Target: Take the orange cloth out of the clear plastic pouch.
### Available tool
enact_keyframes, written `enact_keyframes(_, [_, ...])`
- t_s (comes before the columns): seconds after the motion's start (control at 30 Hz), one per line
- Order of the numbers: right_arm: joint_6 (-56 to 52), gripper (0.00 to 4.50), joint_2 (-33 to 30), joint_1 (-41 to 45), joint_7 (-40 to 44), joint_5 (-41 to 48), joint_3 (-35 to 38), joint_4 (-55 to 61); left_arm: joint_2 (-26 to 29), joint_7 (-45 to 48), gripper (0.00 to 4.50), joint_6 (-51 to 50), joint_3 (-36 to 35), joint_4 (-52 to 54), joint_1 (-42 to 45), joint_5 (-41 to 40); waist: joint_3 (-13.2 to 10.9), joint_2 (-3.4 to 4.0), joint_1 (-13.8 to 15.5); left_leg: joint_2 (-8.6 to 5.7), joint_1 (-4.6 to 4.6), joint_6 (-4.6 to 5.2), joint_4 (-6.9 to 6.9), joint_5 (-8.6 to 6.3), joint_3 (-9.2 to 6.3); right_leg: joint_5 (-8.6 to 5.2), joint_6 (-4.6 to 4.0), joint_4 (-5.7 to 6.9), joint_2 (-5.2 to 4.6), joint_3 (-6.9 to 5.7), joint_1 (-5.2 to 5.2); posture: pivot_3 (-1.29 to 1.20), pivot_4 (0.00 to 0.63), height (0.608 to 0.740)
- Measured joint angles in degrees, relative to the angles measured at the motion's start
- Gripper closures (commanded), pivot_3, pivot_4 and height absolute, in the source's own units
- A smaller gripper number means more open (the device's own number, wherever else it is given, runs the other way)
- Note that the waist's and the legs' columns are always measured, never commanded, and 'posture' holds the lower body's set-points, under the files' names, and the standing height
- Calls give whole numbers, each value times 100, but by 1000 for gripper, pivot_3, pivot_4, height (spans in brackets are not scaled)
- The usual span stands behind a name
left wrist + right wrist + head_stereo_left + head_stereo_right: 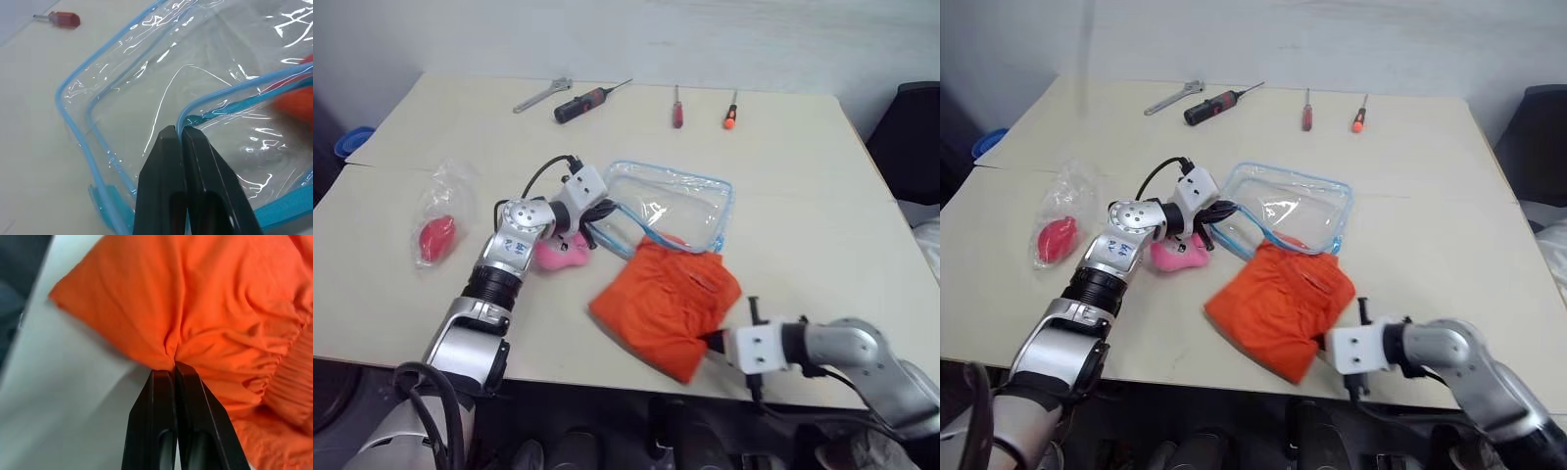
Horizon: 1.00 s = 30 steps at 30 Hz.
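Observation:
I will use my right gripper to release the orange cloth on the bare table (822, 264) next to the pouch, just past that gripper's own arm.
The clear plastic pouch (674, 199), trimmed in light blue, lies flat in the middle of the table. My left gripper (605, 211) is shut on the blue-trimmed edge (182, 120) at the pouch's near-left corner. The orange cloth (666, 299) lies bunched on the table in front of the pouch, with its far end still touching the pouch's near edge. My right gripper (712, 343) is shut on a pinched fold of the cloth (205, 308) at its near corner, close to the table's front edge.
A pink plush toy (558, 255) lies under my left wrist. A crinkly bag with a red ball (437, 235) sits to the left. A wrench (543, 95) and three screwdrivers (590, 101) (677, 106) (730, 110) line the far edge.

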<state>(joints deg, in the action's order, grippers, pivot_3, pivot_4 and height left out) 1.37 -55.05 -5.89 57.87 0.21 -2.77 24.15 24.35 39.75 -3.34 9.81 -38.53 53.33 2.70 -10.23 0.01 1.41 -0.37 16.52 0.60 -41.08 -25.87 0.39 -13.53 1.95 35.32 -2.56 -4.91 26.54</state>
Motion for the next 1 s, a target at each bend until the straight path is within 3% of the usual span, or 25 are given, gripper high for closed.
enact_keyframes(0.23, [-142,4460,-39,-1316,-339,8,1699,-180,328,263,4500,213,-34,184,-362,11,0,0,18,0,-1,0,2,0,1,2,3,-8,0,1,-6,0,150,740])
enact_keyframes(0.53, [-1734,4460,1186,-707,-2051,110,3199,-654,390,1619,4500,13,241,2103,-1454,-405,4,8,-21,5,-18,-6,7,0,18,-1,-1,3,5,23,-4,0,150,740])
enact_keyframes(0.83, [-2633,4460,2089,-892,-2982,47,2976,-472,655,2084,4500,-364,440,2945,-1891,-454,9,19,-33,3,-28,-6,11,0,34,-2,-4,4,8,46,-3,0,150,740])
enact_keyframes(0.97, [-2649,3525,2315,-973,-2831,281,2489,44,658,1951,4500,-513,433,2945,-1890,-433,9,19,-76,4,-31,-5,13,0,34,-2,-4,8,12,49,-3,0,150,740])
enact_keyframes(1.0, [-2667,3159,2331,-963,-2752,401,2374,165,628,1904,4273,-612,421,2945,-1888,-441,9,19,-80,4,-32,-5,13,0,33,-2,-4,12,12,49,-4,0,150,740])
